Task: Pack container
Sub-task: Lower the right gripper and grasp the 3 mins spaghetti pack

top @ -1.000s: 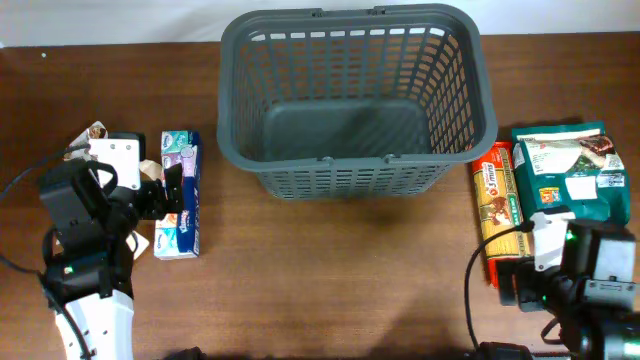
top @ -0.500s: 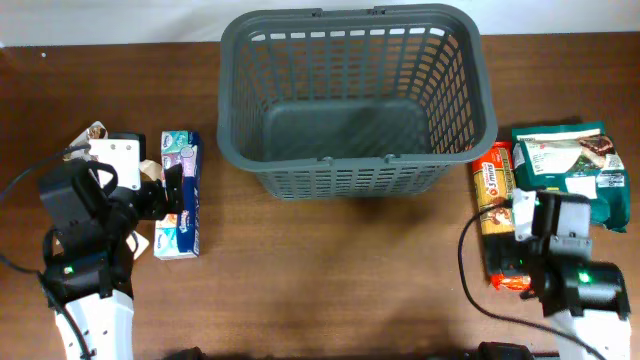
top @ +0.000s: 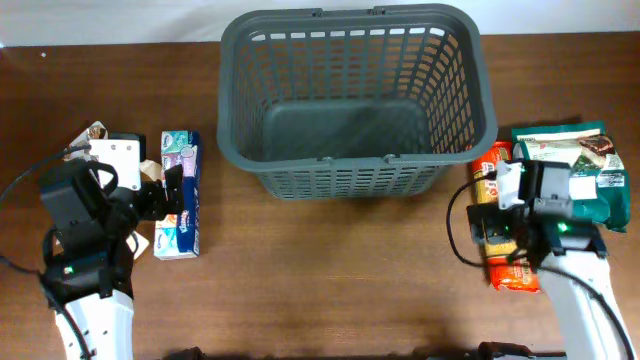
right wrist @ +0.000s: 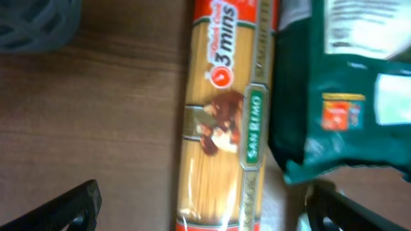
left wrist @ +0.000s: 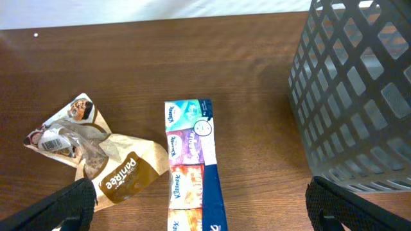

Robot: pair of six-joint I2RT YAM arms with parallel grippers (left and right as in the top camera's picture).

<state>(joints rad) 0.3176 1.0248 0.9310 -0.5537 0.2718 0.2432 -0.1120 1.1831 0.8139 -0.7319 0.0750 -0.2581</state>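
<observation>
Next, my right gripper needs to grab the spaghetti packet across its yellow middle (top: 488,204) (right wrist: 221,125), between its red ends, beside the green packet.
The dark grey lattice container (top: 355,100) stands empty at the back centre of the table; its wall shows in the left wrist view (left wrist: 359,96). My left gripper (top: 170,195) is open over a Kleenex tissue multipack (top: 180,195), which lies between its fingers in the left wrist view (left wrist: 191,163). A brown snack bag (left wrist: 106,163) lies to its left. My right gripper (top: 497,200) is open above a spaghetti packet (top: 497,215), seen lengthwise in the right wrist view (right wrist: 225,122). A green packet (top: 575,170) lies beside it and shows in the right wrist view (right wrist: 347,77).
The brown snack bag peeks out by the left arm (top: 95,133). Bare wooden table (top: 330,270) lies in front of the container.
My right arm has moved forward, away from the table's near edge, and now hangs over the spaghetti packet. The left arm has not moved.
</observation>
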